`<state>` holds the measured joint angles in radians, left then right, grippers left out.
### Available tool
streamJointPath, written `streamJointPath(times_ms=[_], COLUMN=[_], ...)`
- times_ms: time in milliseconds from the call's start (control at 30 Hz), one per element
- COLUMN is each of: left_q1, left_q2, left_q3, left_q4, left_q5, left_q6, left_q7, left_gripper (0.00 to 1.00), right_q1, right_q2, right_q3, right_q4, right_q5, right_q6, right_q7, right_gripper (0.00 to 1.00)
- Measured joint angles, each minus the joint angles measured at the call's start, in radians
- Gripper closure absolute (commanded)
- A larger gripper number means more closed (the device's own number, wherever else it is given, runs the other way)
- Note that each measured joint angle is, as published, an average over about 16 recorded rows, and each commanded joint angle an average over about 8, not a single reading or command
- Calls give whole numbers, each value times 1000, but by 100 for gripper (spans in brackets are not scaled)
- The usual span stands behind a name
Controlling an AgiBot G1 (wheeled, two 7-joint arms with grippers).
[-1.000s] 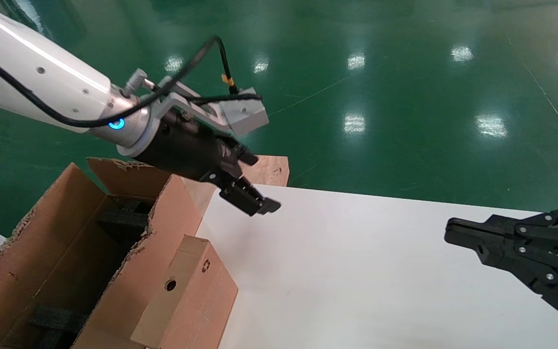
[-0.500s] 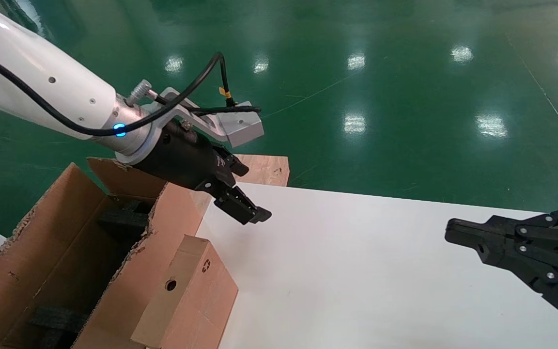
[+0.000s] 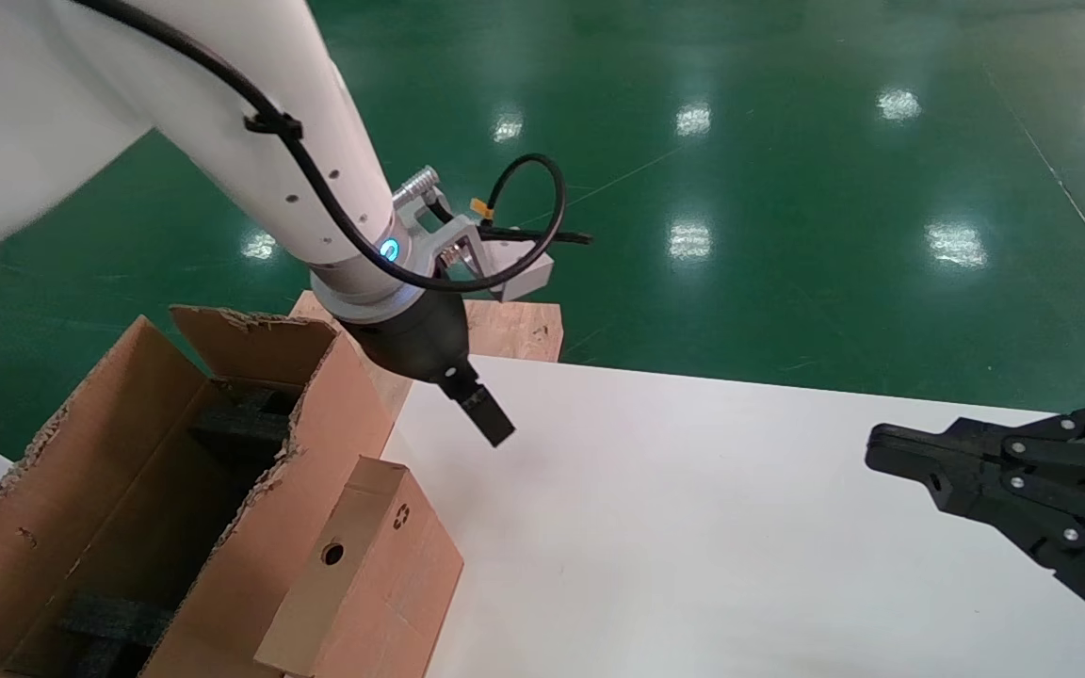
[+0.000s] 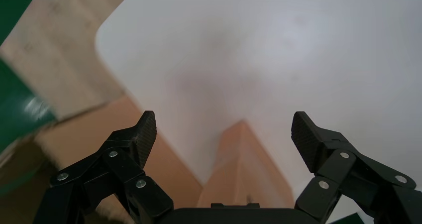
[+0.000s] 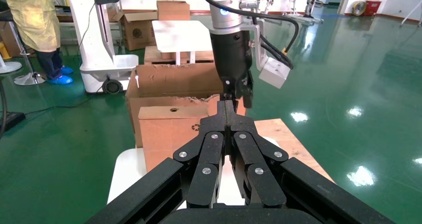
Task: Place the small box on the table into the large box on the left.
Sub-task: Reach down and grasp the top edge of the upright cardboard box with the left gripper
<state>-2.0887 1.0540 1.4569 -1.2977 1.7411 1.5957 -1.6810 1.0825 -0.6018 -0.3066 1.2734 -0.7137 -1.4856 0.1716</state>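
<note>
Next, I lower my left gripper to the small box and close it across the box's narrow top at the punched hole (image 3: 336,550) (image 4: 249,199), next to the recycling mark.
The small box (image 3: 364,574) stands on the white table (image 3: 693,527) at its near left edge, leaning against the large box (image 3: 128,490); its punched hole faces up and its recycling mark sideways. My left gripper (image 3: 491,428) hangs open above the table, just beyond the small box and apart from it. In the left wrist view the left gripper (image 4: 222,122) is spread wide and the small box (image 4: 244,169) shows below between its fingers. At the table's right side my right gripper (image 3: 872,450) stays parked, shut on nothing. The right wrist view shows the small box (image 5: 169,129) in front of the large box (image 5: 169,82).
A bare wooden board (image 3: 514,330) juts out behind the table's far left corner. Black foam pieces (image 3: 241,424) lie inside the large box. Green floor surrounds the table. Far off stand a person in yellow (image 5: 35,25) and more cartons (image 5: 171,10).
My left arm has swung up and its wrist has turned, so the gripper now points steeply down and sits slightly nearer the small box. The right arm and both boxes have not moved.
</note>
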Motion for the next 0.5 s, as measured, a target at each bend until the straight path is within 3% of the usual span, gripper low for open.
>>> streamJointPath(times_ms=[233, 500], left_q1=[-83, -124], left_q2=[33, 42], left_q3=[187, 319], left_q4=[-1, -5], left_q5=[-91, -197], left_q6=[-7, -18], left_q7=[-128, -177], left_gripper=[0, 0], right_q1=[0, 0], right_q2=[0, 0], right_q3=[0, -1], right_q4=[0, 0], right_q5=[0, 0], right_q6=[0, 0], right_q7=[0, 0], right_gripper=[100, 100])
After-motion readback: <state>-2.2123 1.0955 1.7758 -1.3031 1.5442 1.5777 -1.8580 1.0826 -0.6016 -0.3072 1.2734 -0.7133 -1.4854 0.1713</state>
